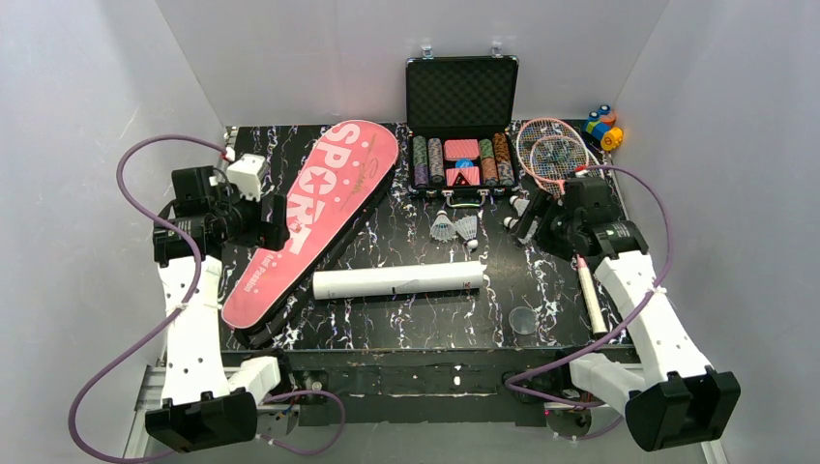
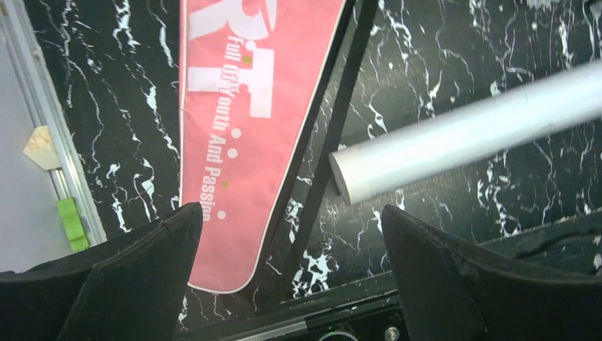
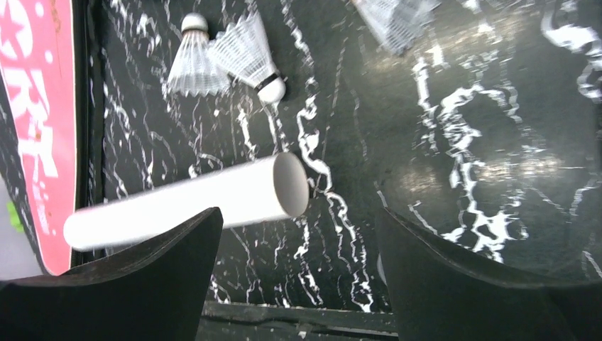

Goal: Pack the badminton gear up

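Note:
The middle of the long white tube [image 1: 390, 281] [image 2: 471, 136] is the next place for my left gripper to go and close, leaving the tube's open end free.
The pink "SPORT" bag [image 1: 319, 208] lies diagonally on the left of the table and shows in the left wrist view [image 2: 241, 106]. The long white tube [image 1: 396, 282] lies in the middle, its open end showing in the right wrist view [image 3: 287, 185]. Two shuttlecocks [image 1: 454, 228] lie behind it, a third [image 1: 519, 206] lies further right. Two pink rackets [image 1: 551, 153] lie at the right, one handle [image 1: 590, 295] running toward the front. My left gripper [image 1: 276, 224] hovers over the bag, open and empty [image 2: 291, 284]. My right gripper [image 1: 527, 220] hovers near the shuttlecocks, open and empty [image 3: 298, 277].
An open black case of poker chips [image 1: 461, 126] stands at the back centre. Small colourful toy blocks [image 1: 601, 126] sit at the back right corner. A round clear cap [image 1: 522, 320] lies near the front edge. White walls enclose the table.

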You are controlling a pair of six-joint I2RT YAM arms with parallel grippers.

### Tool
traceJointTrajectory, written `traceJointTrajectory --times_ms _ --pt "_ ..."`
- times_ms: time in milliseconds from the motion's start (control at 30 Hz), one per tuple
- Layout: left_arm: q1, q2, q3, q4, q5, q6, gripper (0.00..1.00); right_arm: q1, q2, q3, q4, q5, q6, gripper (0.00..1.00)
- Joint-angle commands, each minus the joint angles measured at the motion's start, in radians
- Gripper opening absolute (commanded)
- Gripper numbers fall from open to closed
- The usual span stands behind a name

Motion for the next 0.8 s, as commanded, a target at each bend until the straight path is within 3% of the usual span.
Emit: traceJointTrajectory --times_ms 0,167,333,467,767 --pt "0.001 -0.05 -0.025 -0.083 0.082 0.113 0.98 0.083 0.036 -0.028 0.046 -0.062 0.025 0.88" --pt "-0.006 -0.06 -0.029 -0.142 0.146 0.178 0.98 0.123 0.039 -0.113 0.116 -0.139 0.075 0.89" --pt "-0.026 -0.068 -0.058 -0.183 0.146 0.227 0.98 0.126 0.019 -0.18 0.161 -0.198 0.1 0.81" --pt "-0.051 -0.091 -0.088 -0.194 0.148 0.252 0.98 0.126 0.022 -0.228 0.204 -0.227 0.122 0.8" --pt "-0.213 -0.097 -0.088 -0.215 0.078 0.246 0.98 0.125 0.128 -0.304 0.377 -0.363 0.183 0.78"
